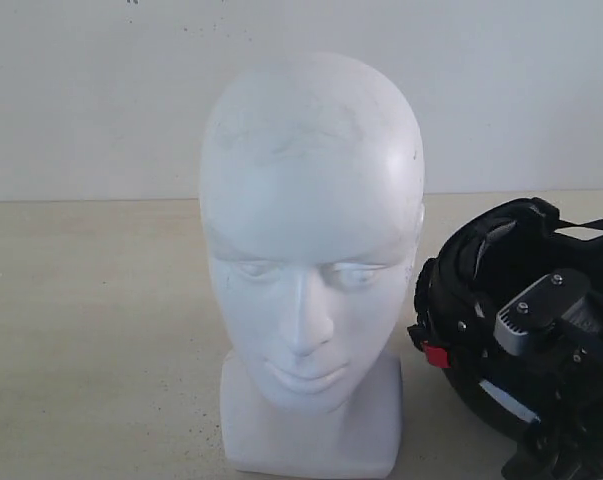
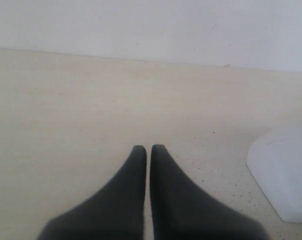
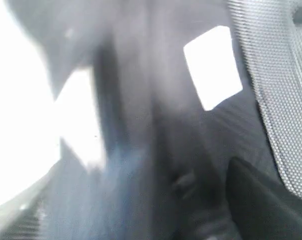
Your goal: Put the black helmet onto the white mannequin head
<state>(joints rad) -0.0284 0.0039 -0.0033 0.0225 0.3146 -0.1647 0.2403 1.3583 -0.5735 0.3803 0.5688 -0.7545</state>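
Observation:
The black helmet's opening points up, so next my right gripper grabs the helmet's rim [image 1: 478,357] near the red buckle and turns the helmet over before it covers the mannequin head.
The white mannequin head [image 1: 311,230] stands upright in the middle of the table, facing the exterior camera. To its right the black helmet [image 1: 476,270] lies with its opening turned up, straps and padded lining showing. My right gripper [image 1: 543,318] reaches down into that opening. Its wrist view is blurred and filled by the helmet's dark lining [image 3: 191,140]. One finger [image 3: 261,200] stands far to one side there, so the jaws look open. My left gripper [image 2: 148,148] hangs shut and empty over bare table, with the head's squared base [image 2: 286,170] beside it.
The beige table [image 1: 91,330] runs back to a white wall [image 1: 101,90]. A red strap buckle [image 1: 437,354] sits on the helmet's side nearest the head. A white label [image 3: 213,65] and grey mesh padding [image 3: 281,90] show inside the helmet.

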